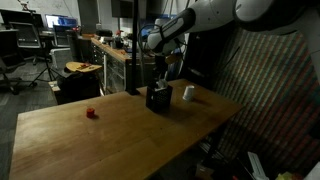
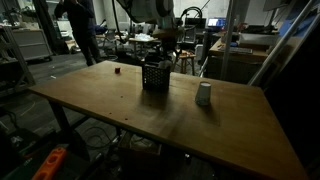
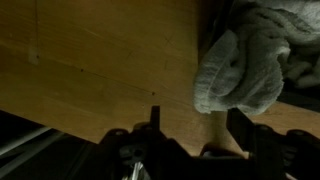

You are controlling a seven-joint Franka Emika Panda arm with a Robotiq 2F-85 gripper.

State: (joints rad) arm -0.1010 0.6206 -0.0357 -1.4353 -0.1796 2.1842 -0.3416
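Note:
The end of the cloth hangs over the basket's rim beside the robot gripper's open fingers, so the gripper needs to close its fingers, move over the basket (image 2: 156, 77) and press the cloth down into it.
In both exterior views my gripper (image 1: 159, 72) (image 2: 161, 48) hangs just above a black mesh basket (image 1: 158, 98) (image 2: 154, 76) standing on the wooden table (image 1: 110, 135) (image 2: 150, 115). The wrist view shows its two dark fingers (image 3: 240, 128) apart, with part of the cloth reaching into the gap between them, so the gripper (image 3: 197, 125) is open. A crumpled grey-white cloth (image 3: 240, 68) lies just beyond the right-hand finger, against a dark area. I cannot tell whether the cloth touches the finger. The cloth shows at the top of the basket in the exterior views.
A white cup (image 1: 188, 93) (image 2: 204, 94) stands on the table beside the basket. A small red object (image 1: 90, 113) (image 2: 116, 70) lies farther off on the table. Desks, chairs and a standing person (image 2: 82, 25) fill the dim room behind.

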